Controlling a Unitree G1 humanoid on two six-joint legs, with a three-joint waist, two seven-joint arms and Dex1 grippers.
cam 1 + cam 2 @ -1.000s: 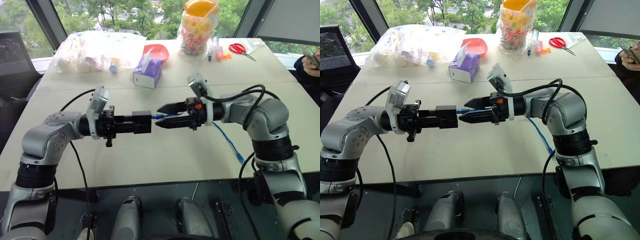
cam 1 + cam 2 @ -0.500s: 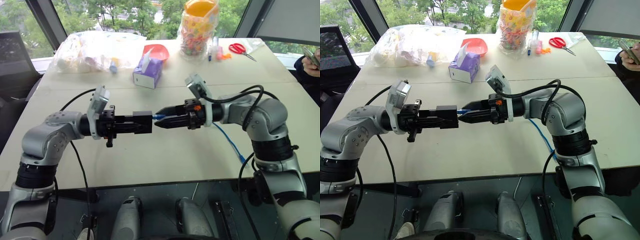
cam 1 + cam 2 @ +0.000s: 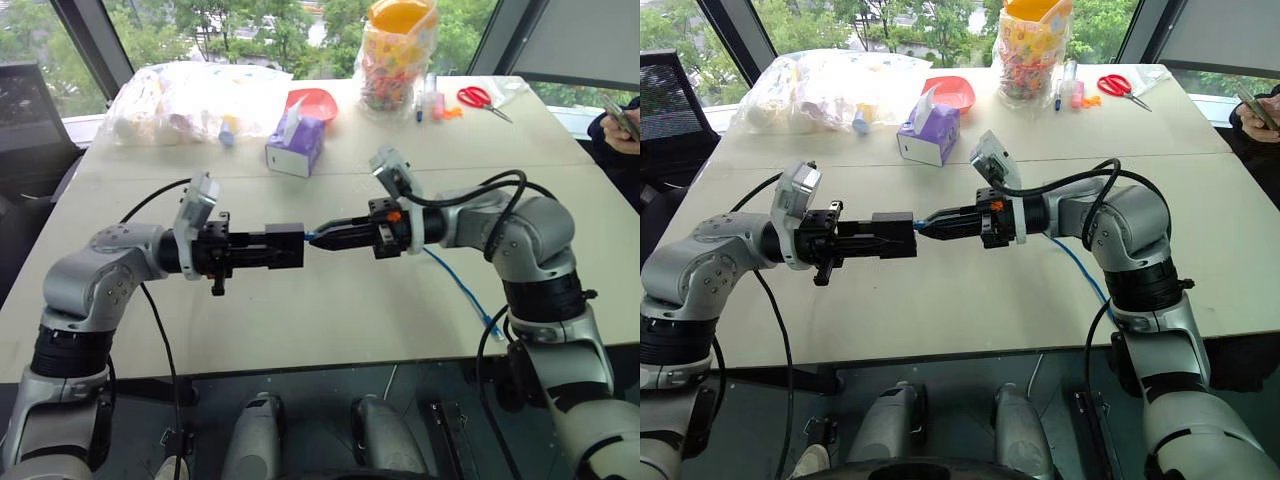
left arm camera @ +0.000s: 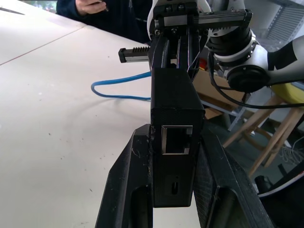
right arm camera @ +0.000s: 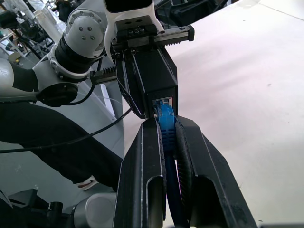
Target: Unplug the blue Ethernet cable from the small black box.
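Note:
I will use my right gripper to set the plug of the blue Ethernet cable, now at the black box's far end, down on the bare table (image 3: 374, 212) in front of the jar.
My left gripper (image 3: 274, 247) is shut on the small black box (image 3: 285, 243), holding it level above the table with a free port facing the left wrist camera (image 4: 176, 140). The blue Ethernet cable (image 5: 165, 113) is plugged into the box's (image 5: 154, 76) far end. Its plug end lies between the two fingers of my right gripper (image 3: 318, 237), which is shut on the cable right at the box. From there the cable (image 3: 457, 287) runs back under my right arm and trails across the table to its front right edge.
A purple tissue box (image 3: 296, 145), a red bowl (image 3: 314, 100) and a clear plastic bag (image 3: 190, 95) sit at the back. A jar of colourful items (image 3: 398, 55) and red scissors (image 3: 483, 98) are at the back right. A person's hand (image 3: 620, 120) shows at the right edge.
My right gripper's fingers have closed from half open onto the blue plug end at the box. Both arms and the box stayed where they were.

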